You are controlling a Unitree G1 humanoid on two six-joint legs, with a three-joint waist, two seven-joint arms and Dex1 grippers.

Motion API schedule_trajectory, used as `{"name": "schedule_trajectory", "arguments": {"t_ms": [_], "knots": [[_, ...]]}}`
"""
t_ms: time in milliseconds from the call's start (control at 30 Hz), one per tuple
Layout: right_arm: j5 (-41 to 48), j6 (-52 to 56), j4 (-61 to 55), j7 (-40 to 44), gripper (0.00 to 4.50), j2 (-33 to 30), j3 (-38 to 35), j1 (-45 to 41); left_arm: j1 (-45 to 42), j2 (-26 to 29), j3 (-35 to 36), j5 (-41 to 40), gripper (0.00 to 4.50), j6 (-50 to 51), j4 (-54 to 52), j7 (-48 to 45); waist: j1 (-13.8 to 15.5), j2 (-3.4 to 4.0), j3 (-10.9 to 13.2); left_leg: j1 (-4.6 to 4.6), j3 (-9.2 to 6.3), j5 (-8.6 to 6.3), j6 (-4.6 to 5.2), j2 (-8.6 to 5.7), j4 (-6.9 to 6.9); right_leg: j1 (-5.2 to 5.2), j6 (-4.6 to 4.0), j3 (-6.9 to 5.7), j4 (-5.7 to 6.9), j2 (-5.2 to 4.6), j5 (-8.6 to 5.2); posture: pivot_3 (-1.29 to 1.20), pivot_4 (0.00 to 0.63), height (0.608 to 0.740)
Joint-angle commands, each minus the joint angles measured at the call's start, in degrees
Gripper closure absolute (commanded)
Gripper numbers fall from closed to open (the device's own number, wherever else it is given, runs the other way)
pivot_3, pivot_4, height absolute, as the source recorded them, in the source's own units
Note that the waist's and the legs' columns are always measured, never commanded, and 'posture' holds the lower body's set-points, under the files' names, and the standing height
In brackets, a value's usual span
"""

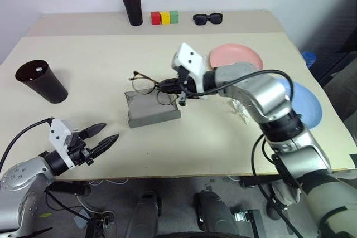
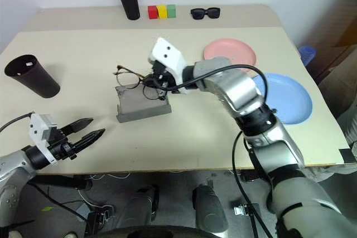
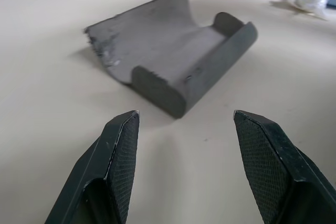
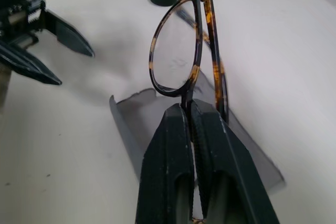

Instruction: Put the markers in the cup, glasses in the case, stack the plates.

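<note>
The robot's right gripper should release the glasses, now held just above that case, inside the open grey case [image 1: 156,111] [image 4: 157,136], close behind the case's raised front side.
My right gripper [image 1: 167,86] is shut on the bridge of the thin round-lens glasses [image 1: 144,83], holding them just above the open grey case [image 1: 152,111]. The right wrist view shows the glasses [image 4: 176,51] upright between the fingertips, with the case [image 4: 131,124] below. Near the table's front left edge my left gripper [image 1: 110,132] stands open and empty, pointing at the case [image 3: 173,61]. The dark cup [image 1: 42,81] stands at the left. A pink plate [image 1: 235,57] and a blue plate [image 1: 305,104] lie side by side on the right, partly behind my right arm. The markers are in the black holder at the back.
At the back stand the black holder [image 1: 133,5] with the orange-red markers, three coloured blocks [image 1: 164,17] and black sunglasses [image 1: 207,19]. A crumpled white wad [image 1: 241,112] lies beside the blue plate, under my right forearm.
</note>
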Motion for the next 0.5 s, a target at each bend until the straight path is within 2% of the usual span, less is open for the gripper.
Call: {"name": "schedule_trajectory", "arguments": {"t_ms": [33, 233, 500], "knots": [[-5.9, -10.2, 10.9, 4.4, 4.46, 3.6, 2.6, -5.0, 0.3, 1.6, 2.6, -0.3, 1.57, -0.7, -0.2, 0.3, -0.1, 0.0, 0.0, 0.0, -0.01, 0.0, 0.0, 0.0, -0.01, -0.01, 0.0, -0.01, 0.0, 0.01, 0.0, 0.0, 0.15, 0.74], [-12.7, -20.6, 24.1, 10.1, 4.46, 7.0, 4.2, -7.7, 2.7, 1.2, 3.3, -0.3, 1.57, -1.7, -1.2, 0.4, -0.1, 0.01, 0.0, 0.0, 0.0, 0.0, 0.0, 0.01, -0.09, -0.06, -0.01, -0.01, 0.02, 0.02, 0.0, 0.0, 0.15, 0.74], [-15.7, -21.4, 20.2, 18.5, 4.46, 3.7, 4.2, -2.7, 6.4, -0.2, 3.9, -1.2, 1.57, -3.6, -2.2, 0.8, -0.1, 0.02, 0.0, 0.0, -0.01, 0.0, -0.01, 0.01, -0.09, -0.06, -0.02, -0.01, 0.02, 0.02, 0.0, 0.0, 0.15, 0.74]]}}
